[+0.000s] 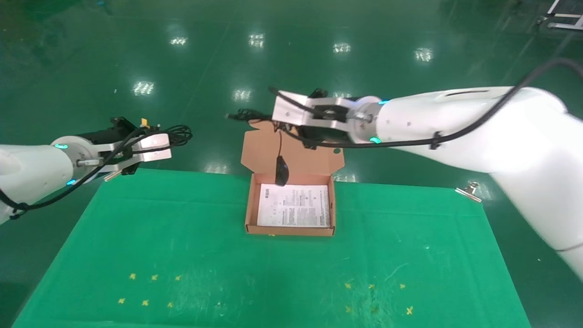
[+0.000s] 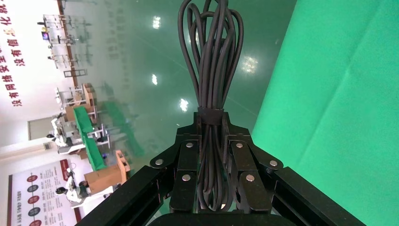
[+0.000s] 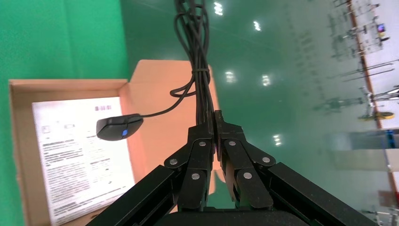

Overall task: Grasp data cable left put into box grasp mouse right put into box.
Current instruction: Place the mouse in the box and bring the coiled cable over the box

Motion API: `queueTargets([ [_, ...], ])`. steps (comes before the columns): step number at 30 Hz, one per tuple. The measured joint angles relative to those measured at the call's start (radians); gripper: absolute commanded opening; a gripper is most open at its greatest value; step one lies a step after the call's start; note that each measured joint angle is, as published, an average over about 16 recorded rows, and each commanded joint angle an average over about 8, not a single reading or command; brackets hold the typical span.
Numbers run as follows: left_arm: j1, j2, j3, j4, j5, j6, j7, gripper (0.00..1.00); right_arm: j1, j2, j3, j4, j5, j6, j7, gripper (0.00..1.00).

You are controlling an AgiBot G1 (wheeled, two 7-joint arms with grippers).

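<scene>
Once my right gripper lets go, the mouse, now hanging over the box's back edge, will lie on the white leaflet at the box's front corner [image 1: 279,214] [image 3: 63,135] nearest my left gripper.
My left gripper [image 1: 171,135] is at the left, beyond the table's back edge, shut on the data cable [image 1: 181,133], a strapped bundle of black loops that sticks out past the fingertips [image 2: 211,56]. My right gripper [image 1: 253,116] is above the open lid of the box [image 1: 291,231], shut on the bundled cord [image 3: 200,70] of the mouse. The mouse [image 1: 281,171] hangs from that cord over the box's back edge, with its blue scroll wheel showing in the right wrist view [image 3: 119,127]. The white leaflet [image 1: 294,206] lies in the box.
A green cloth [image 1: 182,255] with small yellow marks covers the table. A metal clip [image 1: 469,190] sits on its back right edge. Shiny green floor lies beyond the table.
</scene>
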Motion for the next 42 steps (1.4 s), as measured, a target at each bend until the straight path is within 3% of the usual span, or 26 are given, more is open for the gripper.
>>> queueTargets([
  [12,0.003,0.0,-0.001,-0.007,0.012,0.009,-0.01,0.0,-0.042,-0.052,-0.008,-0.101,0.057,0.0,-0.044,0.0],
  [23,0.003,0.0,-0.001,-0.008,0.012,0.009,-0.011,0.0,-0.094,-0.059,-0.028,-0.186,0.041,0.002,-0.016,0.0],
  [41,0.003,0.0,-0.001,-0.008,0.013,0.009,-0.011,0.0,-0.174,-0.115,-0.096,-0.293,0.018,0.138,0.072,0.0],
  [42,0.003,0.0,-0.001,-0.008,0.013,0.009,-0.011,0.0,-0.175,-0.116,-0.103,-0.295,0.022,0.142,0.076,0.04],
])
